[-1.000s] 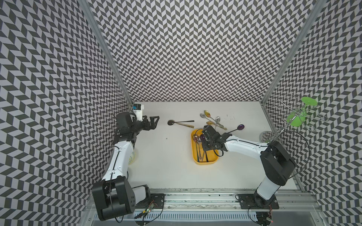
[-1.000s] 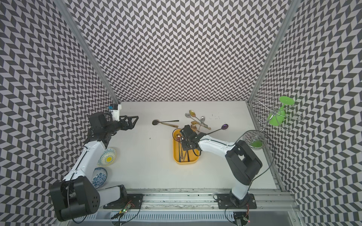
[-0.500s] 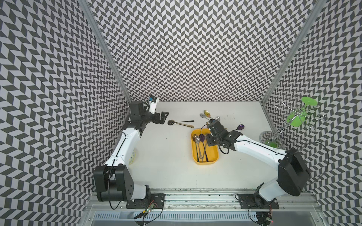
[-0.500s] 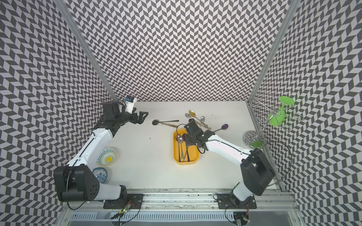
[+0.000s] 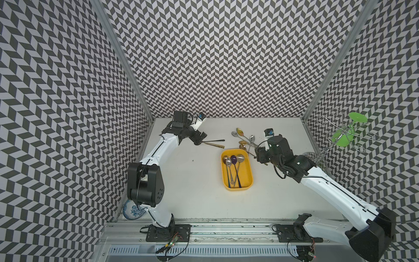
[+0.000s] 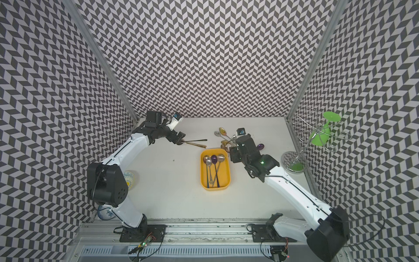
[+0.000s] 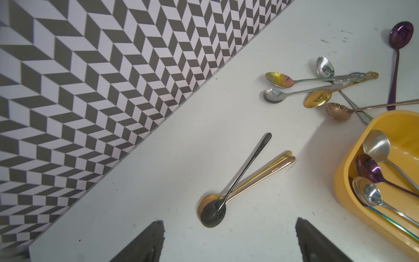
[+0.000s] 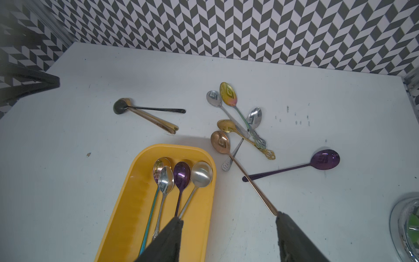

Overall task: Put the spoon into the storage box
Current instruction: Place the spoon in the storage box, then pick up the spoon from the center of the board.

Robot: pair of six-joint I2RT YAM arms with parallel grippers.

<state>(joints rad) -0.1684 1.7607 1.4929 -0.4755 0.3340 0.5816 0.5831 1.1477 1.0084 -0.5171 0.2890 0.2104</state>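
Next, my left gripper will go to the middle of the black spoon's handle (image 5: pixel 213 141) (image 7: pixel 246 166) and close there, because the black spoon lies over the gold ones.
The yellow storage box (image 5: pixel 246 179) (image 6: pixel 226 177) lies mid-table with several spoons in it, a purple one (image 8: pixel 181 174) among them. A black spoon (image 7: pixel 213 214) (image 5: pixel 213 141) lies across gold ones at the back left. My left gripper (image 7: pixel 229 224) (image 5: pixel 200 138) is open, its fingertips on either side of and just short of the black bowl. My right gripper (image 8: pixel 229 218) (image 5: pixel 260 156) is open and empty beside the box's right edge. One of its fingers is over the box, the other at a copper spoon's (image 8: pixel 221 141) handle end.
Several loose spoons (image 5: pixel 244 138) are heaped behind the box, and a purple spoon (image 8: pixel 324 160) (image 6: pixel 260 146) lies to their right. A wire rack with a green glass (image 5: pixel 344 133) stands at the right wall. Patterned bowls (image 5: pixel 132 209) (image 6: pixel 130 180) sit by the left arm's base.
My right gripper opened and drew back to the right from over the box, leaving the purple spoon in it. My left arm reached in to the black spoon.
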